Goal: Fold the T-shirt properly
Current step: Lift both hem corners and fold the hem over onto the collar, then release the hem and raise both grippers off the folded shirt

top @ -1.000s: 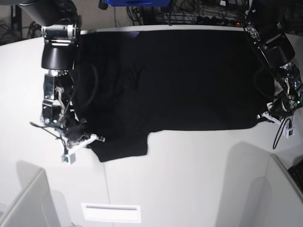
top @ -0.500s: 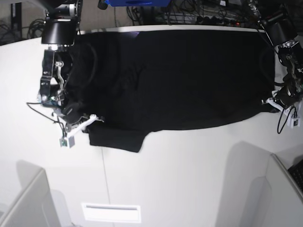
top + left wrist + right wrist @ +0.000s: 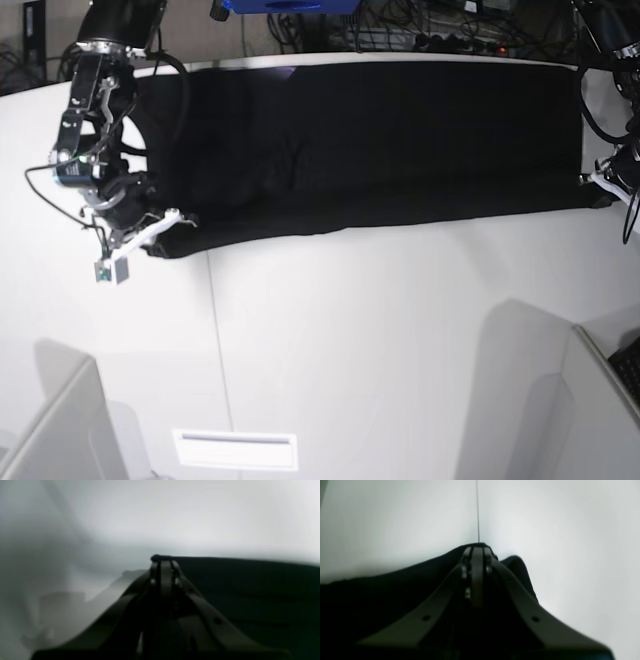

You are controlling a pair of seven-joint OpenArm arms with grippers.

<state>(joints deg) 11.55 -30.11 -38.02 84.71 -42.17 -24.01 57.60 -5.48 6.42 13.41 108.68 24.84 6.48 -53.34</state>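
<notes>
Next, my left gripper lets go of the far corner of the black T-shirt on the T-shirt, about midway (image 3: 584, 127) along the short end of the shirt.
The black T-shirt (image 3: 380, 140) lies plain side up as a wide band across the back of the white table (image 3: 400, 350); no print shows. My right gripper (image 3: 165, 225), on the base view's left, is shut on the shirt's far corner on that side; the right wrist view shows its fingertips (image 3: 477, 548) pinching black cloth (image 3: 382, 592). My left gripper (image 3: 602, 188), at the base view's right edge, is shut on the far corner on that side; the left wrist view shows its fingertips (image 3: 162, 560) clamped on the cloth edge (image 3: 250, 592).
A seam (image 3: 215, 330) runs down the tabletop. A white slot plate (image 3: 235, 448) sits near the front edge. Grey partitions stand at the front left (image 3: 50, 430) and front right (image 3: 590, 400). Cables (image 3: 420, 30) lie behind the table.
Both grippers moved back toward my base with the shirt's far edge. The flap that hung forward at the left is pulled in, and the shirt is now a tighter, narrower band.
</notes>
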